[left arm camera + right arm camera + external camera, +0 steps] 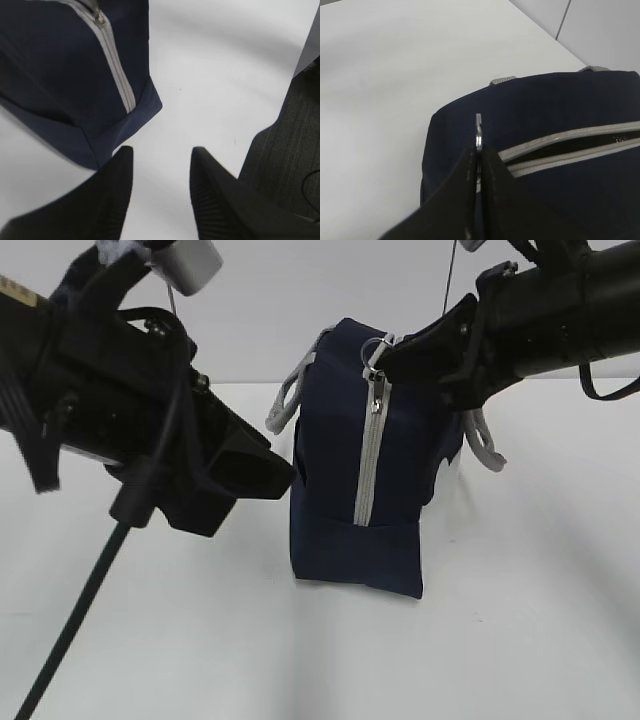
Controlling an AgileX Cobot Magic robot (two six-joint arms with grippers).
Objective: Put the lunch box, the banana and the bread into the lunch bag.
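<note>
The lunch bag is held by my right gripper only by its ring pull, so my left gripper needs to pinch the bag's side (305, 462) to steady it before the zipper is pulled closed.
The navy lunch bag (340, 455) stands on the white table, its grey zipper (372, 445) facing the exterior camera. My right gripper (385, 358) is shut on the metal ring pull (479, 135) at the bag's top; in the right wrist view the zipper (570, 145) is parted behind the pull, showing a dark slit. My left gripper (161, 150) is open and empty, its fingers just off the bag's lower corner (145, 107); in the exterior view it (285, 475) is in front and to the left of the bag. The lunch box, the banana and the bread are out of view.
Grey webbing handles (285, 400) hang on both sides of the bag. The white table (520, 620) spreads in front and to the sides. A dark striped floor or mat (285, 160) shows past the table edge in the left wrist view.
</note>
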